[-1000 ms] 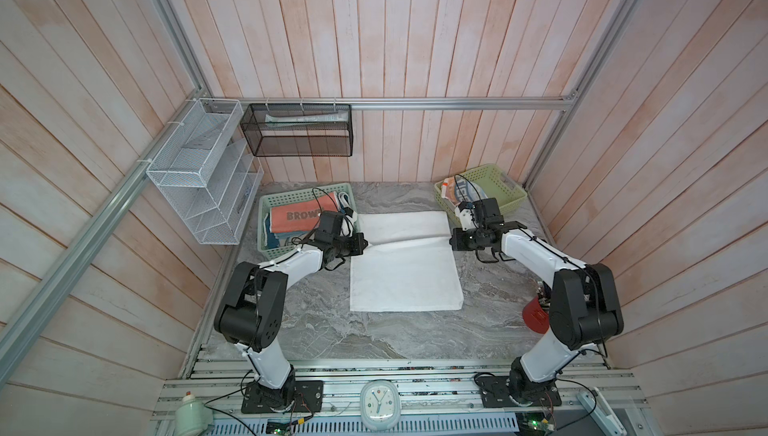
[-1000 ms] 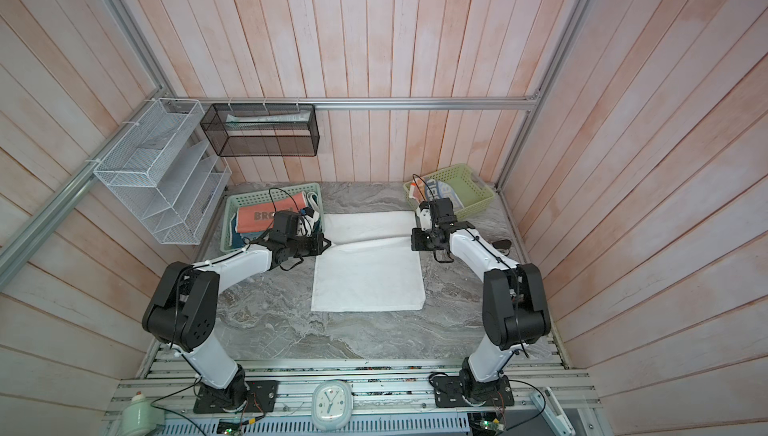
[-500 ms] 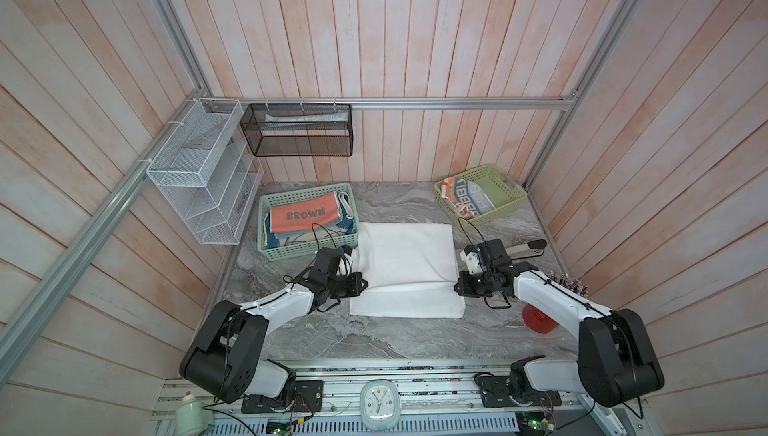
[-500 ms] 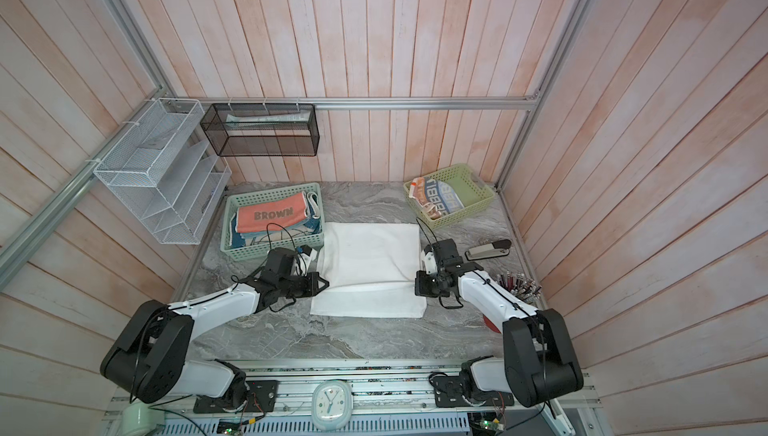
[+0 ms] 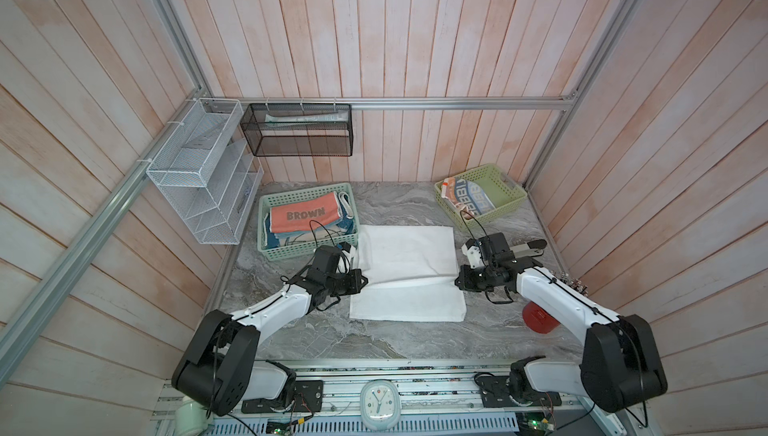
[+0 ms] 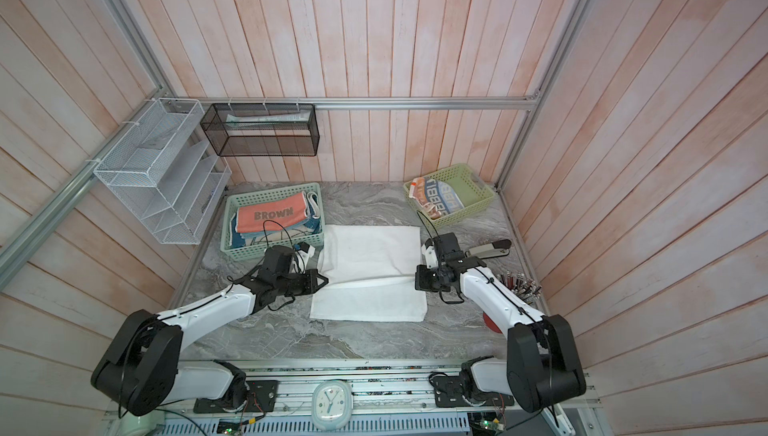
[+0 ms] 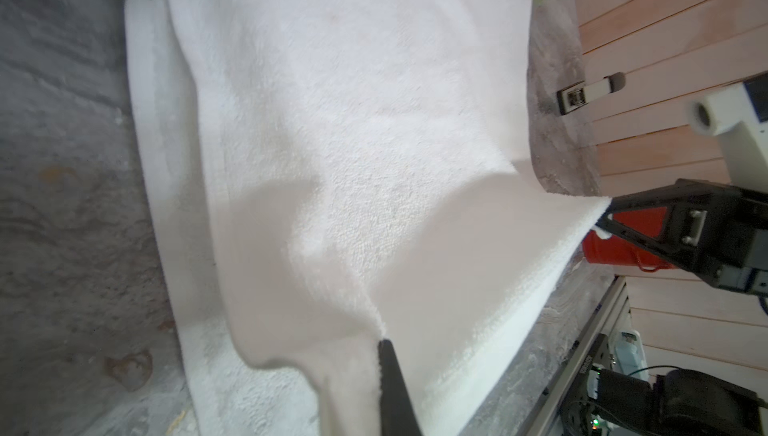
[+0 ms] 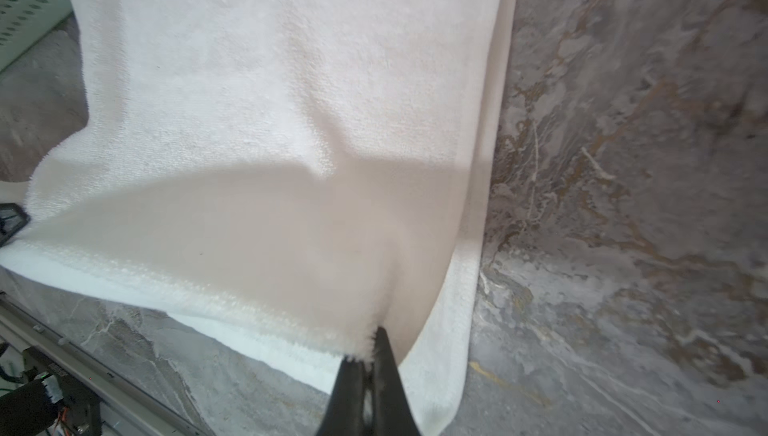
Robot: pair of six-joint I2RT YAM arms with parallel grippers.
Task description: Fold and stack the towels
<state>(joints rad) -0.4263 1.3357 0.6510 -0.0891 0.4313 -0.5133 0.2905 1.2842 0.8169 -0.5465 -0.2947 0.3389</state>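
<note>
I will release the white towel's raised corner from my left gripper at the lower layer's near corner (image 5: 353,324) on that gripper's side.
A plain white towel (image 5: 409,251) (image 6: 372,251) lies mid-table, its far half drawn forward over the near half. My left gripper (image 5: 363,282) (image 7: 380,342) is shut on the raised edge's left corner. My right gripper (image 5: 457,282) (image 8: 370,346) is shut on its right corner. That edge hangs just above the lower layer, short of the near edge. A coral towel lettered "BROWN" (image 5: 305,216) lies on a blue-bordered cloth (image 5: 286,241) in the green basket (image 5: 266,247) at the back left. A striped lettered towel (image 5: 469,199) sits in the pale green basket (image 5: 505,189) at the back right.
A red object (image 5: 538,322) sits under my right forearm. A grey and black hand tool (image 5: 525,247) lies by the right wall, and thin utensils stand in a red container there. A white wire rack (image 5: 199,189) and a black mesh basket (image 5: 299,131) hang on the walls.
Both grippers have come toward the table's front from beside the baskets, drawing the white towel's held edge over its near half. Over the last half second they have hardly moved.
</note>
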